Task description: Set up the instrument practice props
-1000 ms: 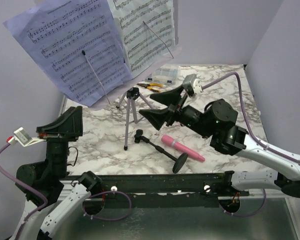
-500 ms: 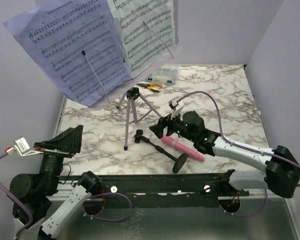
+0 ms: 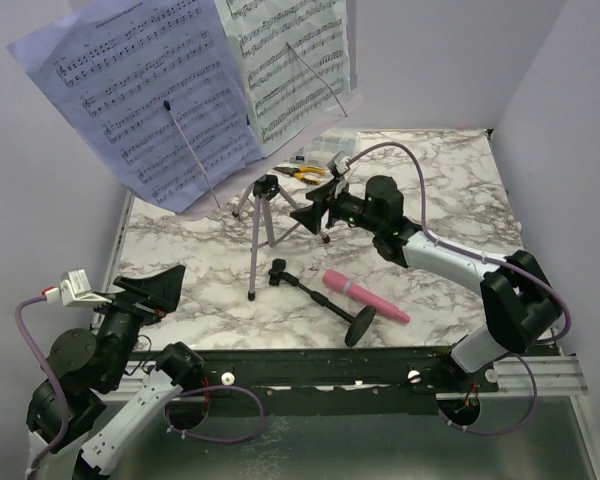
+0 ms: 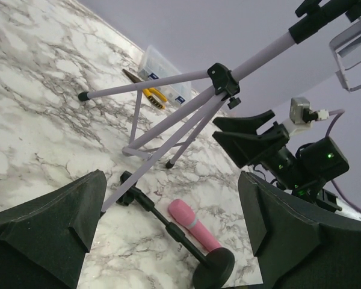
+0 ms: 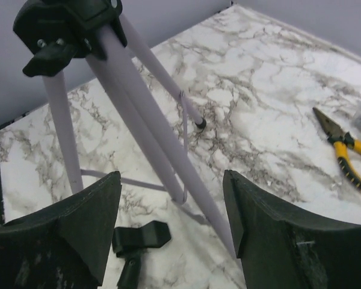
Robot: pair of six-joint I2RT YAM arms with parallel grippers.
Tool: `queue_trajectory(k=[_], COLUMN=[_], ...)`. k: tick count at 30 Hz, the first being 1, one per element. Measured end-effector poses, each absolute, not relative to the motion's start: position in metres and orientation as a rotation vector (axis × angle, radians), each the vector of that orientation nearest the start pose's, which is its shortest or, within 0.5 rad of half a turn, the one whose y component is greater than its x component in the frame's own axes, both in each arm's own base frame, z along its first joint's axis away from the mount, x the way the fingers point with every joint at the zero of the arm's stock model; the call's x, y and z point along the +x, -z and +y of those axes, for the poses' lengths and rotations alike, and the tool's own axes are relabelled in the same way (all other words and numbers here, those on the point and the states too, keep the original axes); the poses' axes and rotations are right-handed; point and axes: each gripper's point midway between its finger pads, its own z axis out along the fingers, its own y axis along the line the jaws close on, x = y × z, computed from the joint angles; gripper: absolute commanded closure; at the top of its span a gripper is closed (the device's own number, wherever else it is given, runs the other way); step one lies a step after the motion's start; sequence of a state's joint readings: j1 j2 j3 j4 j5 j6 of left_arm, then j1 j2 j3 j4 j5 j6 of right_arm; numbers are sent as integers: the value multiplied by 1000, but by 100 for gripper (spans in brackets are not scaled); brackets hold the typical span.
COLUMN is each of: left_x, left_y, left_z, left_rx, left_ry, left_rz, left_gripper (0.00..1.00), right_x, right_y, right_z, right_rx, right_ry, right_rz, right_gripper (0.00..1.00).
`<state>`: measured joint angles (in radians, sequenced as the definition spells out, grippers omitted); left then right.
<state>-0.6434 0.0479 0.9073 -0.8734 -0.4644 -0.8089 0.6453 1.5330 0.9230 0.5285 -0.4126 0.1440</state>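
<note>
Next, my left gripper needs to go to the middle of the tripod's near leg (image 3: 255, 243) (image 4: 155, 160), closest to the black stand's clip, and close there.
The lilac music-stand plate (image 3: 332, 112) stands high on its tripod (image 3: 263, 215) and carries the lavender page (image 3: 140, 90) and the white page (image 3: 285, 60). The pink microphone (image 3: 365, 297) lies flat on the table, off its stand. The black stand (image 3: 315, 295) lies on its side beside it, round base (image 3: 360, 325) toward the near edge. My right gripper (image 3: 315, 212) is open and empty, just right of the tripod, with a tripod leg (image 5: 162, 138) between its jaws, untouched. My left gripper (image 3: 155, 285) is open and empty, high at the near left, facing the microphone (image 4: 192, 223).
A clear compartment box (image 3: 330, 150) and yellow-handled pliers (image 3: 302, 172) lie at the back behind the tripod. The pliers (image 5: 349, 156) also show in the right wrist view. The stand's clip (image 5: 141, 238) lies near the tripod's feet. Grey walls close in the back and both sides.
My right arm has swung from above the microphone back toward the tripod, still open. My left arm has dropped lower at the near left.
</note>
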Motion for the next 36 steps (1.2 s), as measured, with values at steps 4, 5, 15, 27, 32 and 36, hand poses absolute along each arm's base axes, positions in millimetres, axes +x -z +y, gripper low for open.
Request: queue_trajectory(k=[4, 5, 15, 27, 32, 36], left_x=[125, 125, 126, 122, 125, 141], left_y=[-308, -306, -300, -302, -302, -291], left_z=[-30, -30, -32, -29, -32, -51], left_rx=[-510, -510, -508, -512, -505, -493], left_ry=[752, 750, 746, 764, 769, 786], left_rz=[1589, 1595, 1610, 1586, 1586, 1625], left_gripper=[1, 1, 1, 1, 3, 4], right_x=[349, 352, 367, 373, 377, 377], right_y=[-226, -223, -192, -201, -203, -204], right_z=[355, 357, 382, 407, 413, 415], right_rx=[-803, -824, -919, -868, -835, -832], right_ry=[-886, -878, -900, -800, -760, -742], right_rz=[1511, 1504, 1440, 1292, 1251, 1234], right_gripper=[30, 32, 62, 83, 86, 87])
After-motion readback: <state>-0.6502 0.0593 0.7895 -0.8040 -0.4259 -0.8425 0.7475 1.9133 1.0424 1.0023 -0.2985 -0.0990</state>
